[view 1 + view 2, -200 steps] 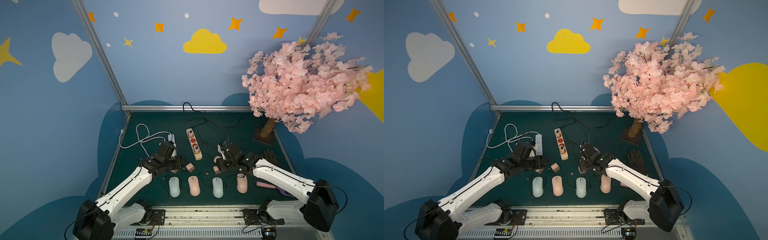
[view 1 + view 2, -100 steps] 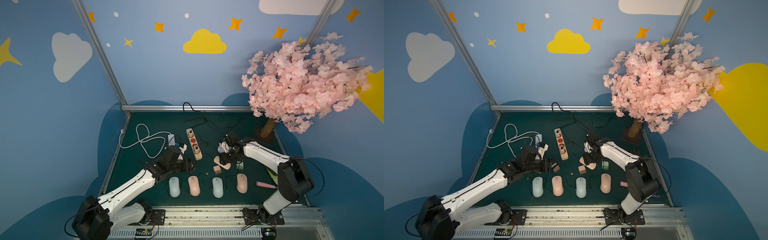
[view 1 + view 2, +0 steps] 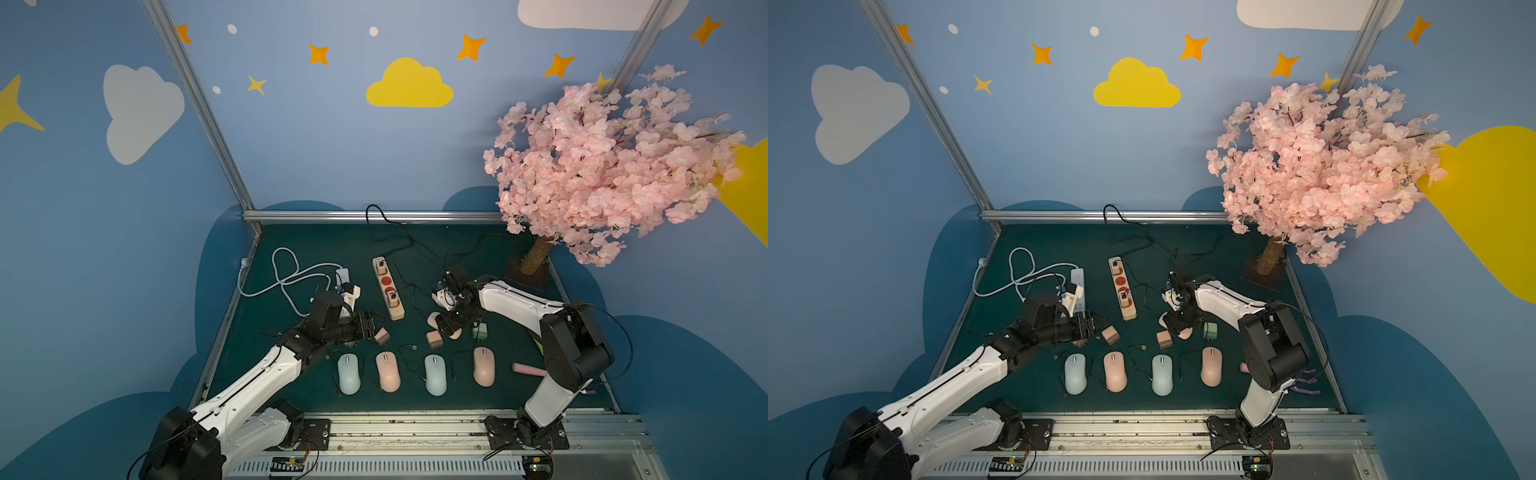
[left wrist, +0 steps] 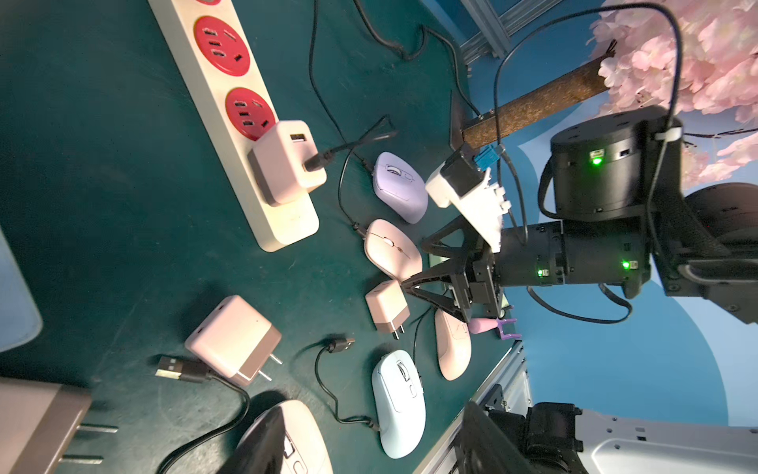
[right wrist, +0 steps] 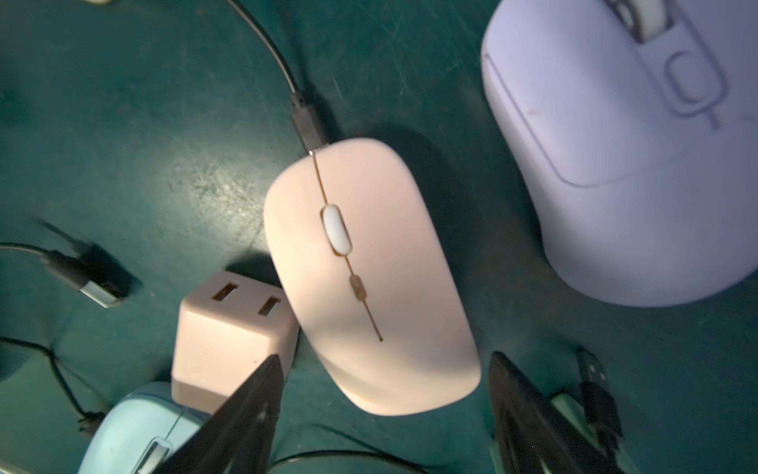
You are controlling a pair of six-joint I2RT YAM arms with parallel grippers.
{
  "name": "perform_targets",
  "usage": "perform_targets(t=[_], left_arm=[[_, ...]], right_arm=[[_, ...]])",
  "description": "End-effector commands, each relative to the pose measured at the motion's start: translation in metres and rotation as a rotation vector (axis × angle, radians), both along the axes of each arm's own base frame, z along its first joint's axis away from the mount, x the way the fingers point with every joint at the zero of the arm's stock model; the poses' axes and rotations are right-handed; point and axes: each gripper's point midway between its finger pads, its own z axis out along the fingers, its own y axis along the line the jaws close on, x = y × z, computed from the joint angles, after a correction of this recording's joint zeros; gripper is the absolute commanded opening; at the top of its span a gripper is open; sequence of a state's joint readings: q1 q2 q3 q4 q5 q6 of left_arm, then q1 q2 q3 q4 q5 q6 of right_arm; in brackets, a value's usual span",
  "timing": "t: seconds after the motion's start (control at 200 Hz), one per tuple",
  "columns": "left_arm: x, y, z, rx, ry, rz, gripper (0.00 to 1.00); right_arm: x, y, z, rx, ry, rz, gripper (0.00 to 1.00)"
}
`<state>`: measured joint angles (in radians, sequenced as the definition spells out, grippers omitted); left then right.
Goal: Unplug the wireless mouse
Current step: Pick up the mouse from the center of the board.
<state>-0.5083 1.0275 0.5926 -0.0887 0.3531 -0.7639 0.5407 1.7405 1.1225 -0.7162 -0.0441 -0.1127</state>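
Note:
Next, I move my left gripper to the black cable plug [image 3: 427, 312] [image 4: 359, 229] at the front end of the flat pink wireless mouse and close it there.
A flat pink wireless mouse [image 5: 369, 279] lies on the green mat with a black cable plug [image 5: 305, 123] in its front end. My right gripper [image 5: 385, 361] hovers over the mouse's rear end, open, one finger on each side and nothing gripped. In both top views this gripper [image 3: 446, 326] [image 3: 1177, 326] covers most of the mouse [image 3: 433, 319]. My left gripper [image 3: 370, 324] is open and empty, next to a loose pink charger [image 3: 381, 336]. In the left wrist view its fingers [image 4: 262, 443] hang above the front row of mice.
Several blue and pink mice [image 3: 435, 375] lie in a row near the front edge, trailing cables. A pink charger [image 5: 229, 332] touches the flat mouse, with a lilac mouse [image 5: 615, 164] beside it. A beige power strip [image 3: 387, 289], green charger [image 3: 479, 331] and blossom tree [image 3: 536, 259] stand around.
My right arm swung back and round to come over the flat pink mouse, and its jaws opened wider. My left gripper moved right toward the loose pink charger, then back left.

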Motion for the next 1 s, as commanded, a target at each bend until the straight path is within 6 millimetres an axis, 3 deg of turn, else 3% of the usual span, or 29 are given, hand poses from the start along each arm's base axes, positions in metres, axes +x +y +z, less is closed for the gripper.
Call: perform_targets(t=[0.0,0.375,0.741,0.871,0.996], left_arm=[[-0.002,-0.001,0.011,-0.029,-0.021,-0.022,0.66],[-0.002,0.001,0.008,-0.025,-0.013,-0.024,0.66],[-0.005,0.005,0.005,-0.023,-0.008,-0.017,0.65],[-0.005,0.011,0.011,-0.002,-0.021,0.003,0.65],[-0.004,0.025,0.028,0.062,-0.074,0.048,0.67]], right_arm=[[0.012,0.001,-0.005,-0.031,-0.021,0.07,0.78],[0.022,0.006,-0.022,-0.036,0.011,0.133,0.76],[0.016,0.008,-0.028,-0.039,0.028,0.142,0.51],[0.015,0.011,-0.019,-0.039,0.009,0.135,0.45],[0.017,0.011,0.005,-0.063,-0.063,0.099,0.38]])
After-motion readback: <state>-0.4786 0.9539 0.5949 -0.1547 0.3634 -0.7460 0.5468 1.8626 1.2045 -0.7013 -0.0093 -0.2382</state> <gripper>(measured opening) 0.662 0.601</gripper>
